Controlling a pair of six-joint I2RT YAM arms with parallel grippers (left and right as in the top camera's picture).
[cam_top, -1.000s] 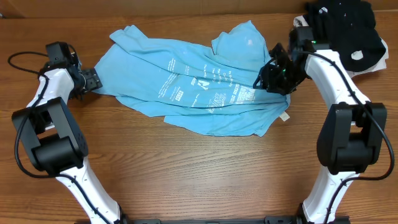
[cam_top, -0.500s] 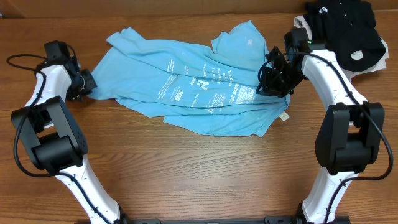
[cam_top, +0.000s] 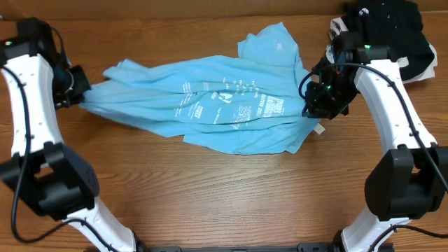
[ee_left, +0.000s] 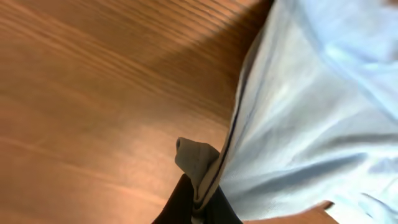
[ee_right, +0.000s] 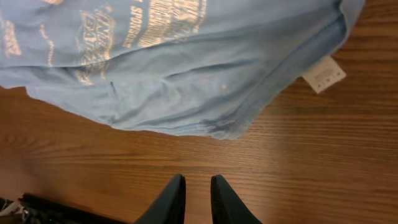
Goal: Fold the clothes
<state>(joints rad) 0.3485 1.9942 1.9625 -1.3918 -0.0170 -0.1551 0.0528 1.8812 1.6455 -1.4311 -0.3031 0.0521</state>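
Note:
My left gripper needs to open and take a fuller fold nearby (cam_top: 103, 106), because it pinches a small bunched bit of hem that pulls the T-shirt's end into a point.
A light blue T-shirt (cam_top: 210, 105) with white print lies crumpled and stretched out across the wooden table. My left gripper (cam_top: 79, 94) is at the shirt's far left end, shut on a bunched hem. In the left wrist view the folded hem (ee_left: 198, 163) sticks up from between the black fingers of the left gripper (ee_left: 199, 200). My right gripper (cam_top: 320, 105) hovers at the shirt's right edge. In the right wrist view the right gripper (ee_right: 198, 185) has a narrow gap between its fingers, with bare wood under it, nothing in it, and the T-shirt (ee_right: 186, 68) just beyond.
A pile of black clothes (cam_top: 388, 31) lies at the back right corner, behind my right arm. The shirt's white label (ee_right: 323, 74) sticks out onto the wood by the right gripper. Bare table (cam_top: 231, 203) stretches in front of the shirt.
My left gripper shut on the shirt's left hem and pulled it left, stretching the shirt. My right gripper narrowed and moved toward the front right, off the fabric.

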